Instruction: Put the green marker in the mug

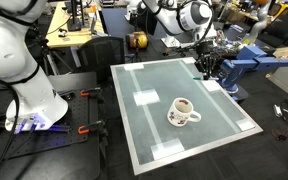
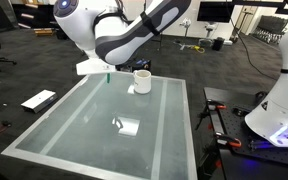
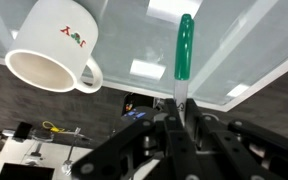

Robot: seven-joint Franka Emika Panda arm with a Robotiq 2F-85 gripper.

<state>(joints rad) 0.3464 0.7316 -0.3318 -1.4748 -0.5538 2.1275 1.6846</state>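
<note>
My gripper is to carry on to the glass table's mug. Next, I release the green marker inside the open top of the white mug (image 1: pixel 183 105) (image 3: pixel 42 70) there.
My gripper (image 3: pixel 179 112) is shut on the white end of the green marker (image 3: pixel 184 48), whose green part sticks out past the jaws. The white mug (image 3: pixel 52 48) lies to the upper left in the wrist view, handle toward the marker, with its opening showing. In an exterior view the mug (image 1: pixel 184 110) stands on the glass table (image 1: pixel 144 130) and the gripper (image 1: pixel 208 64) hangs over the table's far edge, well apart from it. In the other exterior view the marker (image 2: pixel 108 74) hangs from the gripper (image 2: pixel 100 67), beside the mug (image 2: pixel 141 80).
A blue device (image 1: pixel 246 62) stands just beyond the table edge by the gripper. The white robot base (image 1: pixel 24 85) is beside the table; it also shows in an exterior view (image 2: pixel 280 105). A flat white board (image 2: pixel 38 100) lies on the floor.
</note>
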